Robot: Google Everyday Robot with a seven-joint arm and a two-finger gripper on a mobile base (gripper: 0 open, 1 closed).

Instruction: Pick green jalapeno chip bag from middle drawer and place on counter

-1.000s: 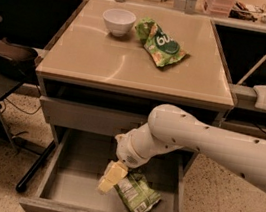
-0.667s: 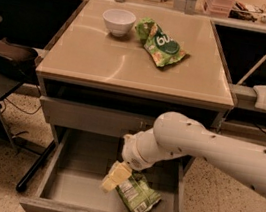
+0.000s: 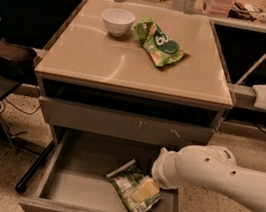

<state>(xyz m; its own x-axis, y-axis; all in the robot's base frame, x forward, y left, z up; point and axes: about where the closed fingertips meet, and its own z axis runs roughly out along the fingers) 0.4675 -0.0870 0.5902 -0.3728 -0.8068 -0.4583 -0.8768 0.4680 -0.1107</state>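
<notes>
The robot's gripper will next close on the green jalapeno chip bag's side (image 3: 145, 189) nearest the white arm, inside the open middle drawer.
The green jalapeno chip bag (image 3: 126, 182) lies crumpled on the bare grey floor of the open middle drawer (image 3: 77, 182), right of centre, its white printed panel and barcode facing up. My gripper (image 3: 145, 190) is down inside the drawer, resting on or just over the bag's right part. The white arm (image 3: 212, 174) reaches in from the right and hides the drawer's right rear corner. The glossy beige counter (image 3: 110, 61) is the cabinet top above.
On the counter stand a white bowl (image 3: 118, 21) and another green bag with a dark round logo (image 3: 161, 42). A shut grey drawer front with pale scratches (image 3: 125, 123) sits above the open drawer. A dark stool (image 3: 7, 54) stands at the left.
My arm has moved to the right and lower. The gripper, earlier just left of the bag, now sits over the bag's right part. The bag has stayed in about the same place.
</notes>
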